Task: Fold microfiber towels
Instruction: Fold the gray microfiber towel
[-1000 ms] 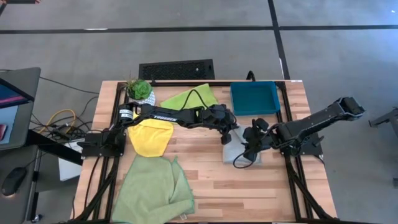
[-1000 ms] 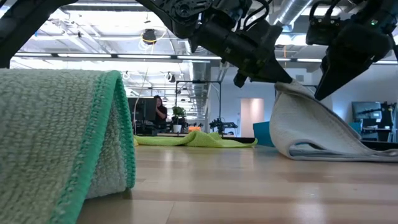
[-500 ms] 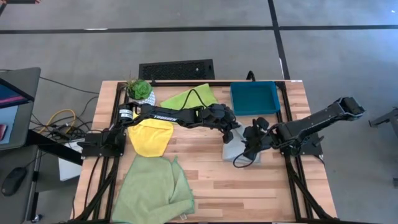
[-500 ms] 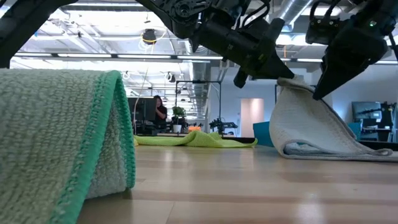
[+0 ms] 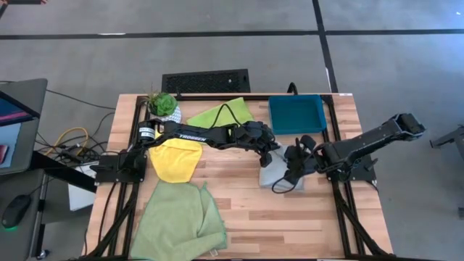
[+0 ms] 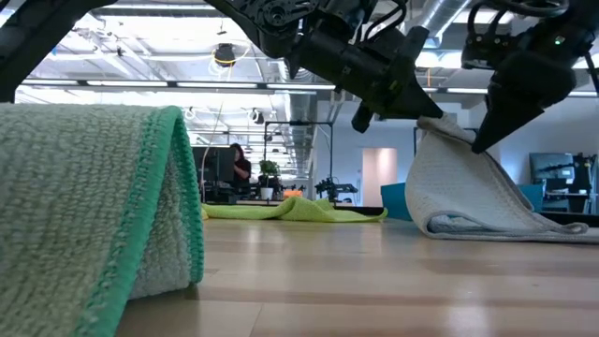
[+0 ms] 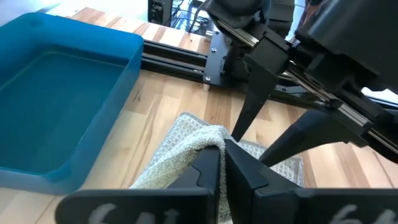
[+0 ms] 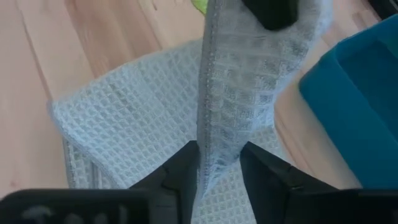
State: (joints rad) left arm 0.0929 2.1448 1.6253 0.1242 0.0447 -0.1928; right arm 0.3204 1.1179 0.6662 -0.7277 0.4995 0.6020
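The robot's right gripper is open high on the grey towel's raised edge, beside the left gripper, so the right gripper will move down next and pinch the hem lower down point(image 6: 489, 181).
A grey waffle-weave towel point(image 5: 284, 176) lies at the table's right middle, one edge raised in a hump point(image 6: 459, 183). My left gripper point(image 5: 270, 156) is shut on that raised edge and my right gripper is open around it, close together. The yellow towel point(image 5: 176, 160) lies under my left arm. The lime green towel point(image 5: 216, 114) lies at the far side. The larger pale green towel point(image 5: 181, 221) lies rumpled at the near left; it fills the low view's left point(image 6: 94, 215). My left gripper pinches the grey towel's raised edge point(image 7: 200, 138) between its two fingers, slanting down from the table's left. The cloth hangs below the fingers, and its lower part lies on the table. My right gripper has the same raised edge point(image 8: 214, 146) between its two open fingers, slanting down from the table's right. The stitched hem runs between the fingers. The cloth below spreads out on the table point(image 8: 124, 118).
A teal tray point(image 5: 296, 114) stands at the far right, just beyond the grey towel. A potted plant point(image 5: 163, 105) stands at the far left. Bare wood shows at the near middle point(image 5: 246, 217).
Both grippers have stayed at the grey towel's raised edge, nearly in place. The part of the towel that lies on the table has drawn in a little under them.
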